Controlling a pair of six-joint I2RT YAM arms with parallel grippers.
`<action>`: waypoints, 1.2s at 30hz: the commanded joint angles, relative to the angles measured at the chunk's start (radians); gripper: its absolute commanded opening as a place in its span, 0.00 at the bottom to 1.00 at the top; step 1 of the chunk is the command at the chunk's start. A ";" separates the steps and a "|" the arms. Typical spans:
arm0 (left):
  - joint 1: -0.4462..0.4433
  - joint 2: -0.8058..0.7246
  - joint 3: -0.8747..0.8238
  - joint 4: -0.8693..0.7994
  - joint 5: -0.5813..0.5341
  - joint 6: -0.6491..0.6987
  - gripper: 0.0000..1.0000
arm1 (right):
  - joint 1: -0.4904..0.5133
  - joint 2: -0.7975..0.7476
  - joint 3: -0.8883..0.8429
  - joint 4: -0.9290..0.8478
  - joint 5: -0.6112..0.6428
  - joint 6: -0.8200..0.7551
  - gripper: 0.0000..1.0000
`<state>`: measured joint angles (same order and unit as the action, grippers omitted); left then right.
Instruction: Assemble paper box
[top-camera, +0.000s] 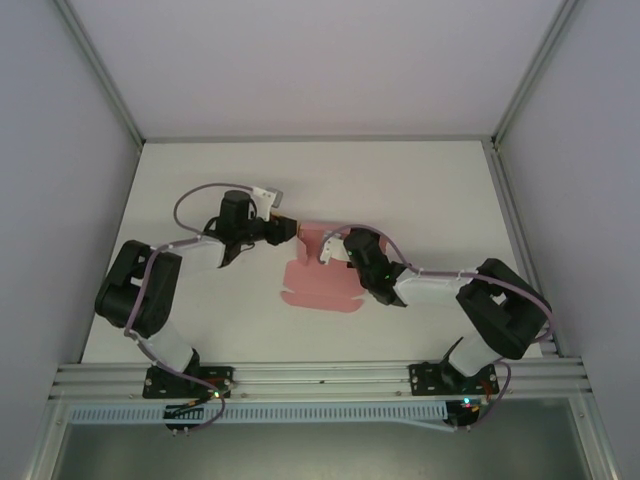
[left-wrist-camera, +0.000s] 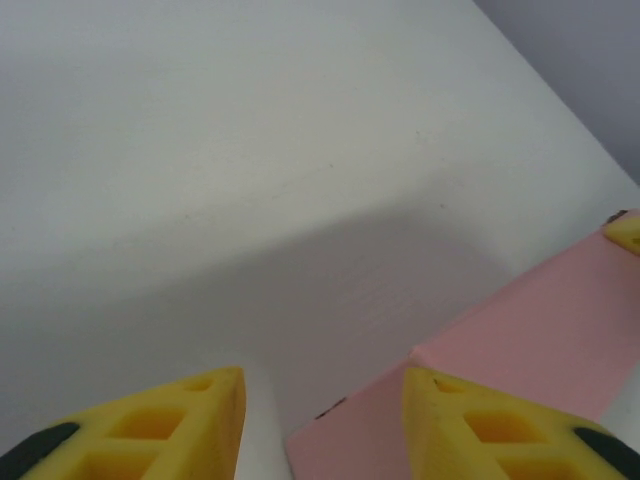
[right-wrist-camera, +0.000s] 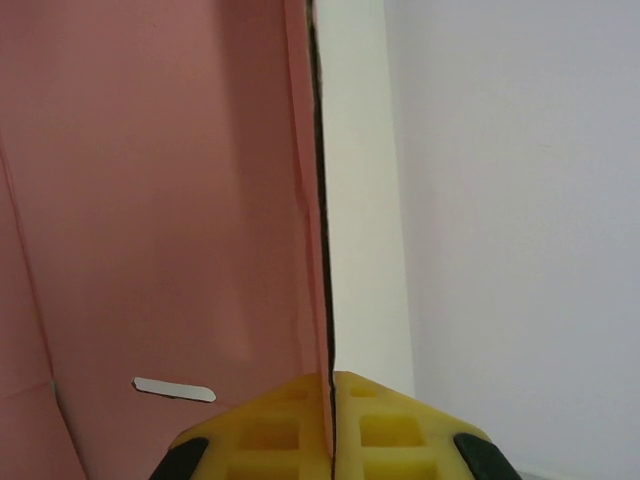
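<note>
My left gripper should back off, turn and take the side flap (top-camera: 303, 251) from the near side, because its open fingers face the raised panel's corner from outside.
The paper box (top-camera: 318, 282) is a pink card sheet lying mostly flat in the middle of the white table, with its far panel (top-camera: 312, 238) folded upward. My right gripper (top-camera: 331, 250) is shut on the raised panel's edge; in the right wrist view the card (right-wrist-camera: 160, 200) runs edge-on between the yellow fingertips (right-wrist-camera: 290, 420). My left gripper (top-camera: 291, 228) stands at the panel's far left corner. Its jaws are apart, the pink corner (left-wrist-camera: 370, 430) lies between them against the right finger (left-wrist-camera: 490, 430), and the left finger (left-wrist-camera: 170, 430) is clear of the card.
A small slot (right-wrist-camera: 173, 388) is cut in the card near my right fingers. Grey walls (top-camera: 60, 150) close in the table (top-camera: 400, 180) on three sides. An aluminium rail (top-camera: 320, 378) runs along the near edge by the arm bases.
</note>
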<state>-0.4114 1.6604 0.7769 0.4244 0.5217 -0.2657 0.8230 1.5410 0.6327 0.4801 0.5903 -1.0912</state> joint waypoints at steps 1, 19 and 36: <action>-0.010 -0.034 -0.037 0.081 0.144 -0.080 0.47 | 0.006 -0.005 0.005 -0.023 0.027 0.054 0.00; -0.017 -0.204 -0.126 -0.016 -0.142 -0.093 0.72 | 0.013 -0.031 -0.023 -0.060 0.022 0.074 0.00; 0.014 -0.098 -0.117 -0.006 -0.141 0.030 0.45 | 0.014 -0.027 -0.021 -0.080 0.014 0.093 0.00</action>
<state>-0.3431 1.5349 0.6128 0.3840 0.2493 -0.3767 0.8314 1.5185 0.6231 0.4515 0.6102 -1.0409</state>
